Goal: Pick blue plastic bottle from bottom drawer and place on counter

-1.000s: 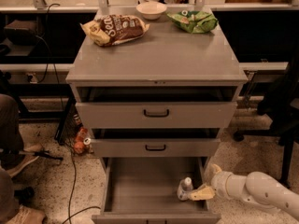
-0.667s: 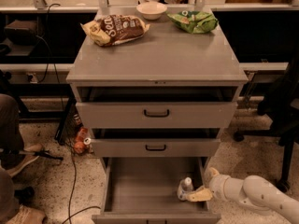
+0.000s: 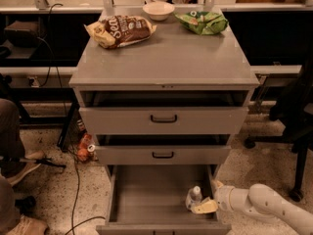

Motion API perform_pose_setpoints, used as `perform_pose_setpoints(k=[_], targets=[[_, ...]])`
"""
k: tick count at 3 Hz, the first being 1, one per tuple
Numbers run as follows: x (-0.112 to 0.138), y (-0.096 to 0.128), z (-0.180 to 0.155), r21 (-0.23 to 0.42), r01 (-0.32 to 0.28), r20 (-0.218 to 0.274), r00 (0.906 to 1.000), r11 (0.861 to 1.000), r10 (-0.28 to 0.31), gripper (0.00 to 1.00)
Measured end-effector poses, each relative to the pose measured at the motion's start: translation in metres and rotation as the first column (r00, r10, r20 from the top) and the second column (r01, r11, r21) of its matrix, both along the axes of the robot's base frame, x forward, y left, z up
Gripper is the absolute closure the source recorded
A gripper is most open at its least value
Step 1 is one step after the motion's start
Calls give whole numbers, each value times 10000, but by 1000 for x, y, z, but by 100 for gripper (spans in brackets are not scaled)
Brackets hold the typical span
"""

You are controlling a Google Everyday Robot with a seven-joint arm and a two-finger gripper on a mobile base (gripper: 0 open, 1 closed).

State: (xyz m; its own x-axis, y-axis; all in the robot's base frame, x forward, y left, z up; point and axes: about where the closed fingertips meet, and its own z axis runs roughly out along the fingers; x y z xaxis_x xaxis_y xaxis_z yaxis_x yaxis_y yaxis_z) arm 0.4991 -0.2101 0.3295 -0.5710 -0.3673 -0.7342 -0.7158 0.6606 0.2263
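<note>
I will grip the body of the blue plastic bottle (image 3: 194, 199) below its white cap, in the open bottom drawer.
The blue plastic bottle (image 3: 194, 197), pale with a white cap, stands upright in the right front part of the open bottom drawer (image 3: 146, 192). My gripper (image 3: 205, 197) reaches into the drawer from the right, at the bottle's right side. It is open, with one tan finger (image 3: 205, 207) low in front of the bottle and the other behind it. The bottle rests on the drawer floor. The counter (image 3: 166, 53) is the grey top of the cabinet.
On the counter lie a brown chip bag (image 3: 122, 30), a white bowl (image 3: 158, 10) and a green chip bag (image 3: 201, 21) along its far side. The two upper drawers are slightly open. Cables, orange items and a chair base lie on the floor beside the cabinet.
My arm has moved down, bringing the gripper closer against the bottle. The bottle has stayed where it stood.
</note>
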Motion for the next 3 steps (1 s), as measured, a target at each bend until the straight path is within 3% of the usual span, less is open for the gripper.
perform_pose_setpoints(k=[3], targets=[[10,0,-63,330,-25,1143,9934,9995,-13,0]])
